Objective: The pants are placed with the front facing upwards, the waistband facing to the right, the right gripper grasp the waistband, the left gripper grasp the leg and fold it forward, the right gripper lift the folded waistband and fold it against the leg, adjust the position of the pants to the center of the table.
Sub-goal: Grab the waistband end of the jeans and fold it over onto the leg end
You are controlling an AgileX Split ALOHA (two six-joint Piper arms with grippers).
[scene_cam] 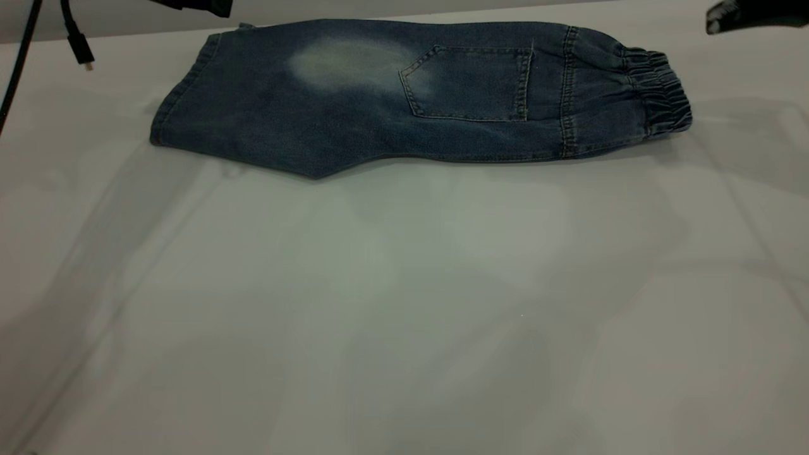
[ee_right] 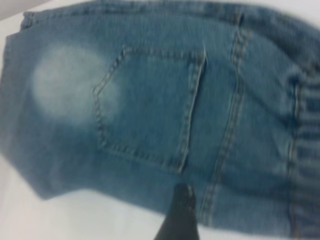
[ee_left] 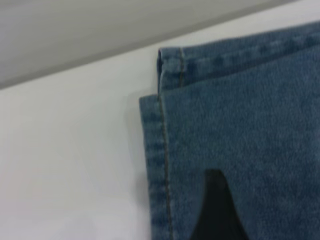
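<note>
I should next move my right gripper to the middle of the ruched waistband (scene_cam: pixel 664 90) (ee_right: pixel 307 145) of the pants, between its far and near corners, and close it there.
The pants (scene_cam: pixel 392 95) lie flat at the far side of the table (scene_cam: pixel 404 303), folded lengthwise into one long strip. The square back pocket (scene_cam: pixel 471 82) and a pale faded patch (scene_cam: pixel 344 62) face up. The ruched waistband (scene_cam: pixel 660 91) is at the right end and the leg hem (scene_cam: pixel 180 95) at the left. My left gripper (scene_cam: pixel 193 5) hangs above the leg end, clear of the cloth, and the left wrist view shows the hem corner (ee_left: pixel 167 90) below it. My right gripper (scene_cam: pixel 752 16) hovers off the waistband end, touching nothing. The right wrist view looks down on the pocket (ee_right: pixel 150 110).
A black cable with a small plug (scene_cam: pixel 79 44) dangles at the far left, just left of the leg hem. The wide near half of the white table lies in front of the pants, and the table's far edge runs right behind them.
</note>
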